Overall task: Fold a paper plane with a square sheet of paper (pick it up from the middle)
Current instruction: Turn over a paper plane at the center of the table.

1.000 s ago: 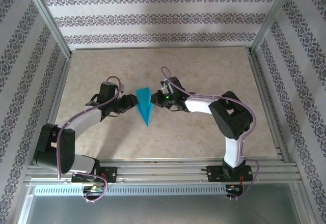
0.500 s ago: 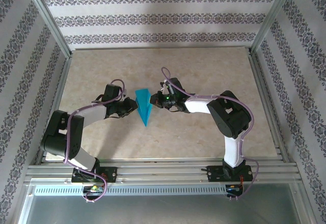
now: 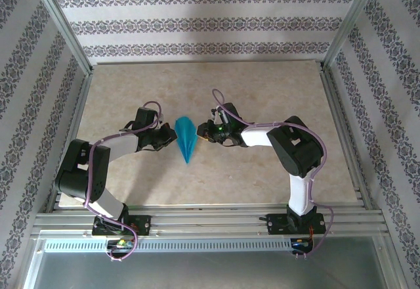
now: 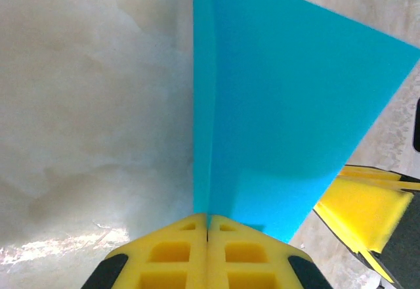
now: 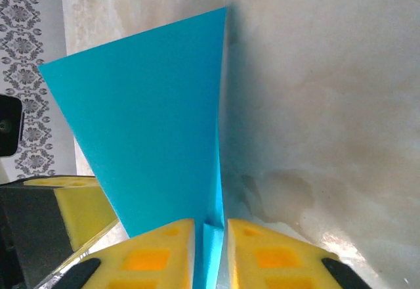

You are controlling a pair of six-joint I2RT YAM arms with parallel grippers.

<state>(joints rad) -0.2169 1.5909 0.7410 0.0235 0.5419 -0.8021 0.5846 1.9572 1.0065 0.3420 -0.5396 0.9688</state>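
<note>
The paper's folded edge is kinked loosely between the fingers of my right gripper, so next I open that gripper and pinch the paper's smooth edge [image 5: 218, 187] nearby to press the fold.
The paper plane [image 3: 186, 138], a narrow teal-blue dart with its tip toward the near edge, stands on edge at the table's middle between my two grippers. My left gripper [image 3: 172, 138] comes in from the left and is shut on the plane; in the left wrist view its yellow pads [image 4: 177, 249] meet flat on the paper's folded edge [image 4: 275, 118]. My right gripper [image 3: 200, 131] is at the plane's right side. In the right wrist view its gripper [image 5: 210, 226] stands slightly open, the folded paper [image 5: 151, 131] loose in the gap.
The beige marbled tabletop [image 3: 262, 92] is bare around the plane. Patterned walls and an aluminium frame [image 3: 338, 105] enclose the table. The right gripper's yellow finger [image 4: 357, 203] appears past the paper, close to my left gripper.
My left gripper has moved in and shut on the plane's left side. The right gripper's jaws have parted a little. The plane now looks a little wider, its wings spreading open.
</note>
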